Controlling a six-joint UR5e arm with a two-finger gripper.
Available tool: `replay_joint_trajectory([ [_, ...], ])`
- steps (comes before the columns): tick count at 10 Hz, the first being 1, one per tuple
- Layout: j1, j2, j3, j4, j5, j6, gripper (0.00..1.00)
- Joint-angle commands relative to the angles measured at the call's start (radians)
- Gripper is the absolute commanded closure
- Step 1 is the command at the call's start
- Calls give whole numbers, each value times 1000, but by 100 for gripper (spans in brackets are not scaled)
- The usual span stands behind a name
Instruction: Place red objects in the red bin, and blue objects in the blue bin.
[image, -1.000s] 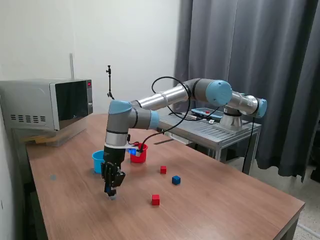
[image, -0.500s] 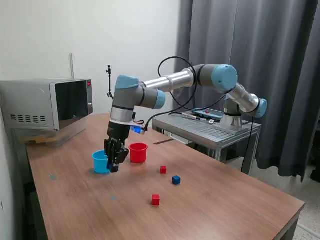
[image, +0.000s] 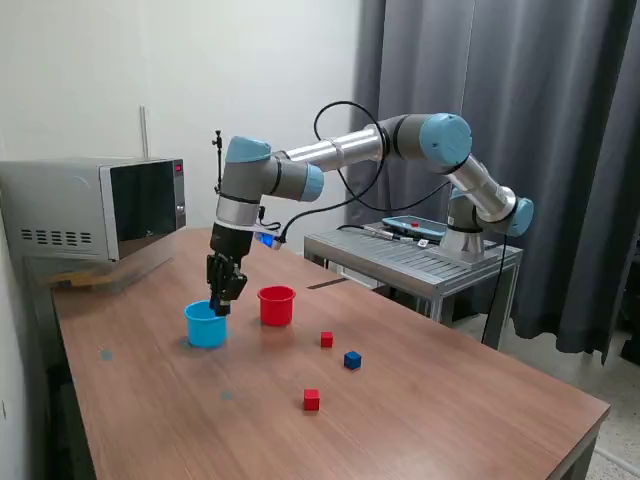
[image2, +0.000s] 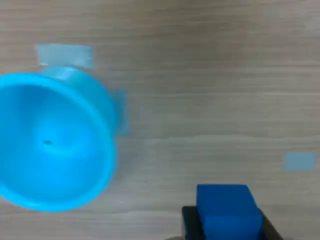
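Note:
Next, my gripper lets go of the dark blue cube above the blue bin (image: 209, 328) (image2: 40, 121), so that it drops to the bottom.
My gripper (image: 220, 303) hangs just above the blue bin (image: 206, 326), a light blue cup, near its rim on the side toward the red bin (image: 277, 305). In the wrist view the gripper (image2: 227, 226) is shut on a dark blue cube (image2: 227, 210), and the blue bin (image2: 50, 140) lies off to one side, looking empty. On the table a second blue cube (image: 352, 360) sits between two red cubes, one (image: 327, 340) nearer the red bin and one (image: 311, 400) nearer the front edge.
A microwave (image: 95, 205) stands at the back on the exterior view's left. A metal cart (image: 420, 255) carrying the arm's base stands behind the table, before a grey curtain. Pale tape patches (image2: 65, 55) mark the wooden tabletop (image: 450, 410).
The gripper rose from low over the table's front area and moved back, ending just above the blue bin's rim. The cubes and cups on the table have not moved.

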Motion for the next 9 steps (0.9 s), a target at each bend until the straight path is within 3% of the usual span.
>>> replay_joint_trajectory([
  [1,-56,-17,6,0,-34,14,100],
  [9,-81,-17,55,0,-53,20,100],
])
